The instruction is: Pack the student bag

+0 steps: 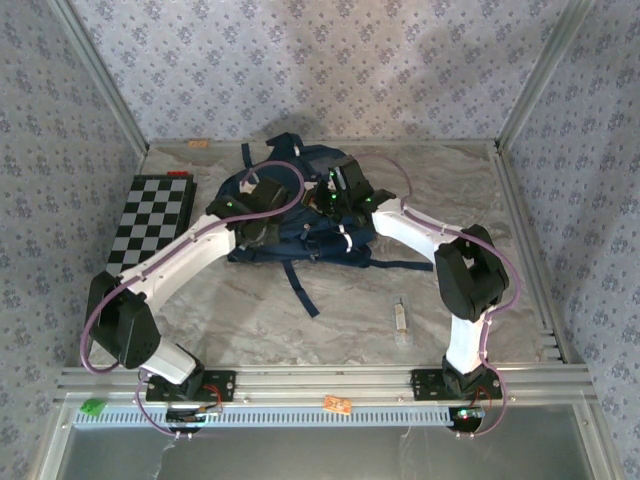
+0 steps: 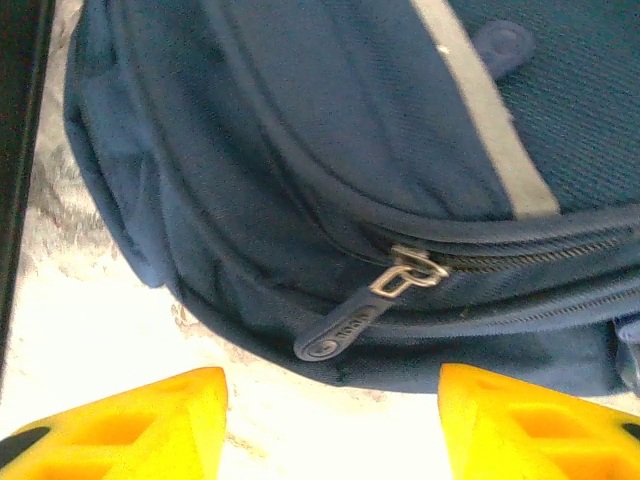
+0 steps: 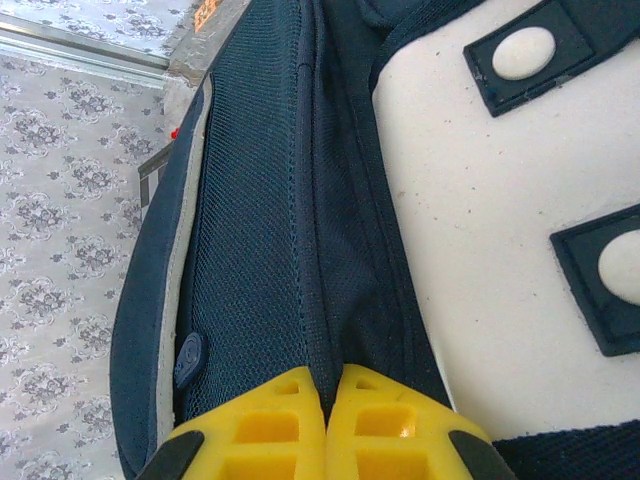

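Note:
The zipper slider is sitting at the bag's curved corner with its pull free, so next my left gripper grabs the pull (image 2: 343, 325) and guides the slider around the bend.
The student bag (image 1: 300, 215) lies flat at the back middle of the table, navy with dark straps trailing toward the front. My left gripper (image 1: 262, 232) is at the bag's left edge. In the left wrist view its yellow fingers (image 2: 130, 425) stand open over the bare tabletop, and a dark zipper pull (image 2: 345, 325) on a metal slider hangs free just beyond them, untouched. My right gripper (image 1: 338, 195) is on top of the bag. In the right wrist view this gripper (image 3: 325, 390) is shut on a ridge of the navy fabric (image 3: 260, 200) beside a white panel (image 3: 470, 200).
A black and white checkerboard (image 1: 152, 218) lies at the left of the table. A small clear tube-like object (image 1: 401, 318) rests on the marble surface at front right. A long strap (image 1: 300, 285) runs from the bag toward the front edge.

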